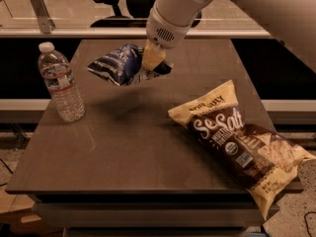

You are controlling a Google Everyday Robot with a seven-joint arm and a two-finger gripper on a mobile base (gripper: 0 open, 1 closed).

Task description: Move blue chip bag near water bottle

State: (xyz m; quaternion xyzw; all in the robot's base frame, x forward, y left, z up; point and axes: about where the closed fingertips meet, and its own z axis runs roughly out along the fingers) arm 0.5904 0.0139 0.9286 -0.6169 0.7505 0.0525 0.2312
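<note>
I should use my gripper to set the blue chip bag down on the brown table's back part [106, 78], next to the water bottle.
The blue chip bag [114, 63], dark blue with white lettering, hangs in the air above the back middle of the table. My gripper [150, 63] is shut on the bag's right end and holds it clear of the surface. The arm comes down from the top right. The water bottle [60, 83], clear and ribbed with a white cap and a red-striped label, stands upright near the table's left edge, a short way left of and below the bag.
A large yellow-and-brown "Sea Salt" bag [242, 142] lies on the right side of the brown table [128, 152], overhanging its front right corner. An office chair [116, 6] stands behind the table.
</note>
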